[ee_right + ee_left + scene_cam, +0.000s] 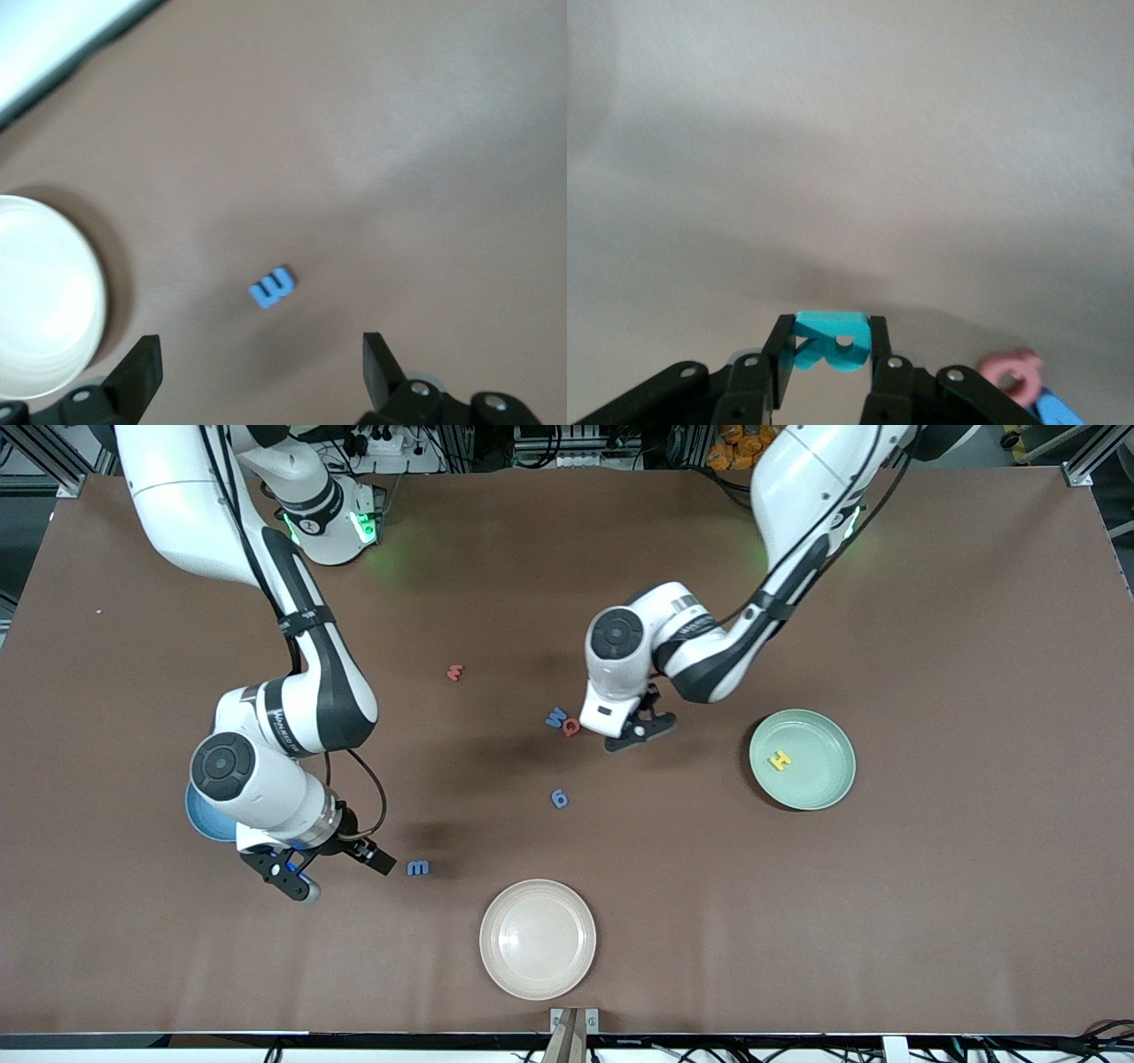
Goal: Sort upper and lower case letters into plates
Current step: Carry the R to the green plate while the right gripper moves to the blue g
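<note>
My left gripper needs to let go of the teal letter near the middle of the mint green plate (799,769), beside the yellow H. The teal letter hangs low over the table's middle.
My left gripper (640,732) hangs low over the table's middle, shut on a teal letter (831,342). A red letter (572,728) and a blue letter (555,717) lie touching each other just beside it; they also show in the left wrist view as the red letter (1014,376) and the blue letter (1059,410). The mint green plate (819,788) holds a yellow H (779,760). The sky blue plate (202,817) is mostly hidden under my right arm. My right gripper (330,865) is open and empty beside a blue letter (418,867), which also shows in the right wrist view (272,288).
A cream-white plate (538,965) sits near the table's front edge and also shows in the right wrist view (44,297). A blue letter (559,798) lies mid-table, and a red letter (455,672) lies farther from the camera.
</note>
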Action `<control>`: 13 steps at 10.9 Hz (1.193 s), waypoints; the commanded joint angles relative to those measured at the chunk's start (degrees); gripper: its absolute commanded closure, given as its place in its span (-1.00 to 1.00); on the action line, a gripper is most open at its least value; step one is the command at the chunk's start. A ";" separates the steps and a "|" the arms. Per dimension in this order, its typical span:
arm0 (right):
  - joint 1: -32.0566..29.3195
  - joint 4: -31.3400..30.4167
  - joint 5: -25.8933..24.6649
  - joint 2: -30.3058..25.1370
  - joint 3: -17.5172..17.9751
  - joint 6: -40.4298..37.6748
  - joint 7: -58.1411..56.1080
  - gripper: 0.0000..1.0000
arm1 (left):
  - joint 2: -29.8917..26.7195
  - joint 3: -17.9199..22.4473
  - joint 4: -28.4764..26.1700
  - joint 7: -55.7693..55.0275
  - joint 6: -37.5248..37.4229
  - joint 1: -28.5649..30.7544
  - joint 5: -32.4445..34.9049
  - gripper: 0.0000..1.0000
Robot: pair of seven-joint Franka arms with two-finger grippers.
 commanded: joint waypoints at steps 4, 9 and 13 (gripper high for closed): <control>5.09 2.20 0.01 1.22 1.17 0.08 -15.08 -1.00 | -10.48 -0.41 -12.36 32.29 -0.22 17.70 -1.38 1.00; 13.28 2.28 -5.36 5.53 1.17 1.49 -24.39 -1.00 | -13.75 -0.32 -20.52 54.20 8.00 29.57 -0.86 0.98; 18.20 6.66 -4.75 14.74 0.82 9.19 -31.11 -1.00 | -13.14 -0.32 -22.84 60.82 13.58 32.67 -0.94 0.14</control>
